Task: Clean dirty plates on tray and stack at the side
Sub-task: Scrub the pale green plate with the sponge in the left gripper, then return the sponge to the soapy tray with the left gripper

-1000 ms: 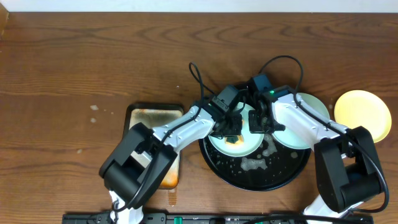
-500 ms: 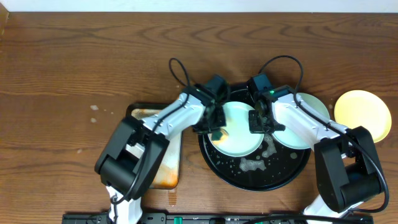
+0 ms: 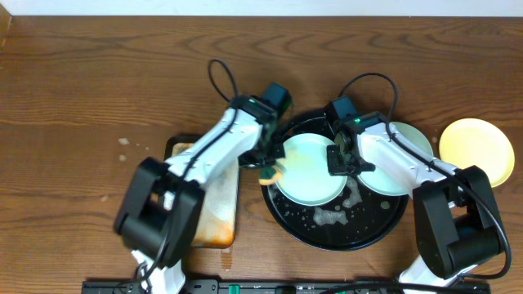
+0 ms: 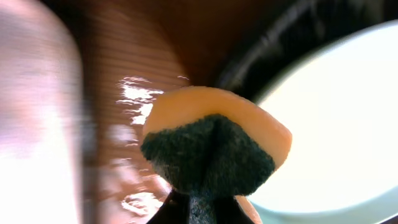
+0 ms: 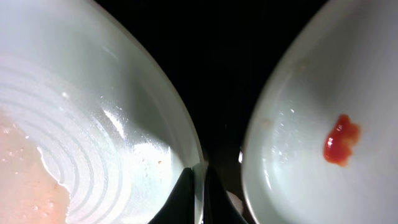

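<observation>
My left gripper will release the orange and green sponge that it has, setting it free in the middle of the orange-stained metal tray [image 3: 205, 193].
A pale mint-blue plate [image 3: 309, 169] lies in the black tray [image 3: 372, 231]. My right gripper [image 3: 337, 160] is shut on that plate's right rim; in the right wrist view the fingers [image 5: 200, 186] pinch the rim of the wet plate [image 5: 81, 112]. A second mint-blue plate [image 3: 406, 143] with a red smear [image 5: 341, 140] lies just to the right. A pale yellow plate [image 3: 476, 149] sits on the table at the far right. My left gripper [image 3: 270, 170] is shut on an orange and green sponge [image 4: 211, 149] at the tray's left rim, beside the first plate [image 4: 336, 124].
A rectangular orange-stained metal tray [image 3: 214, 208] lies left of the black tray, under my left arm. White suds [image 3: 335, 215] lie on the black tray's floor in front of the plate. Cables loop above both wrists.
My left gripper has carried the sponge leftward off the middle of the plate to the tray's left rim. The right gripper has kept still on the plate's rim.
</observation>
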